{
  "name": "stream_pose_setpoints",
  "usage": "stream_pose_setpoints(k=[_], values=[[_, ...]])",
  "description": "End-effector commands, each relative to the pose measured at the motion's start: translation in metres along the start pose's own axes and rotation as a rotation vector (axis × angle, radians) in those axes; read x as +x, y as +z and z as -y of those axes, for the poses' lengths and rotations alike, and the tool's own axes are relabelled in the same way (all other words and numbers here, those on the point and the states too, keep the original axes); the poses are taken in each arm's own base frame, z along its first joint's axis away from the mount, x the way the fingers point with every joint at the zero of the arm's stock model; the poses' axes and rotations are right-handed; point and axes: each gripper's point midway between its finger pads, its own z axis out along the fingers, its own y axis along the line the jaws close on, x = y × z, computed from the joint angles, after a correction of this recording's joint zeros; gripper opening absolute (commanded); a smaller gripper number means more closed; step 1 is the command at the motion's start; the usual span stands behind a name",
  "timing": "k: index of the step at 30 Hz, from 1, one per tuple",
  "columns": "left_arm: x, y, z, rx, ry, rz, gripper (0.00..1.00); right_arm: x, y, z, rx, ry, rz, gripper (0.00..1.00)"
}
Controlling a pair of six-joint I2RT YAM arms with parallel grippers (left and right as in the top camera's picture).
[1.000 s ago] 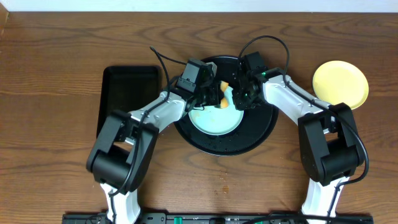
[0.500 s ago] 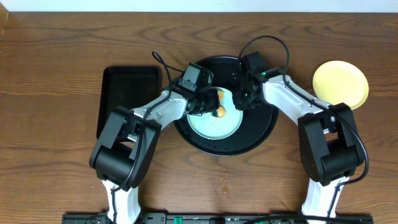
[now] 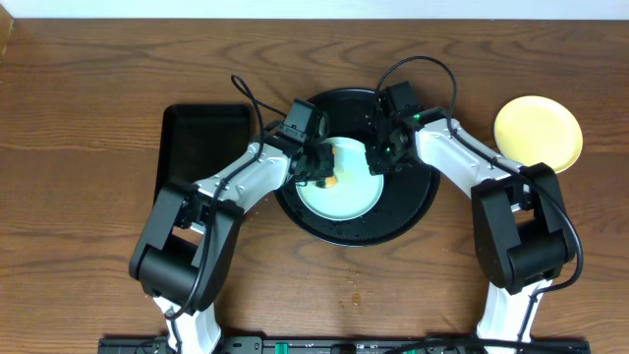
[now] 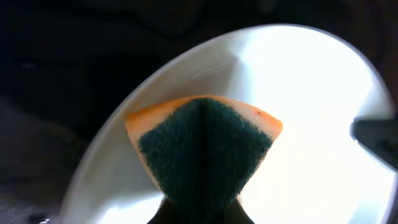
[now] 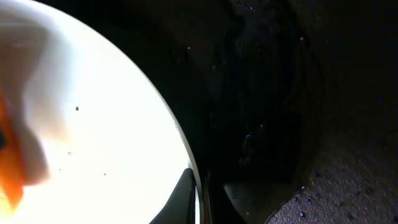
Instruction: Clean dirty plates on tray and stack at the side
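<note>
The orange sponge will go down from my left gripper in the black rectangular tray's front corner (image 3: 216,200), nearest the round tray.
A pale mint-blue plate (image 3: 346,197) lies on the round black tray (image 3: 405,208) at the table's middle. My left gripper (image 3: 316,167) is shut on an orange sponge (image 3: 332,180) whose green scouring face (image 4: 202,149) is turned up, over the plate's (image 4: 311,112) left part. My right gripper (image 3: 376,159) is shut on the plate's right rim. In the right wrist view one finger (image 5: 184,196) lies on the plate's (image 5: 93,112) inner side, with the rim pinched between the two fingers. A pale yellow plate (image 3: 537,133) rests on the bare wood at the right.
A narrower black rectangular tray (image 3: 201,147) sits left of the round tray. Brown wood tabletop (image 3: 344,295) surrounds everything, with a small smear on it near the front. Both arms reach in over the round tray from the front.
The left gripper has dragged the sponge from the plate's upper right down toward its left part. The right gripper's fingers have closed on the plate's rim; that arm has stayed in place.
</note>
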Motion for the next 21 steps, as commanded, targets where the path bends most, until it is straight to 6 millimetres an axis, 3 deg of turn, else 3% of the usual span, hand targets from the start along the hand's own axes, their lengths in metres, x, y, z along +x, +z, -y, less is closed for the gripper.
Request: stream_pose_setpoints(k=[1,5,11,15,19,21], values=[[-0.005,-0.010,-0.026,-0.140,0.055,0.042,0.08,0.006,0.007,0.010,0.040,0.015,-0.018,0.01],[-0.013,-0.024,-0.030,-0.188,0.061,0.079,0.08,0.006,0.007,0.010,0.040,0.015,-0.017,0.01],[-0.038,-0.078,0.000,-0.111,0.081,0.227,0.08,0.005,0.007,0.010,0.040,0.014,-0.016,0.02],[-0.042,-0.113,0.014,-0.075,0.099,0.295,0.07,0.005,0.007,0.010,0.040,0.014,-0.015,0.11],[-0.039,-0.120,0.001,-0.118,0.082,0.286,0.08,0.005,0.007,0.010,0.040,0.014,-0.017,0.19],[-0.037,-0.121,-0.020,-0.180,0.049,0.265,0.08,0.006,0.007,0.010,0.040,0.015,-0.017,0.23]])
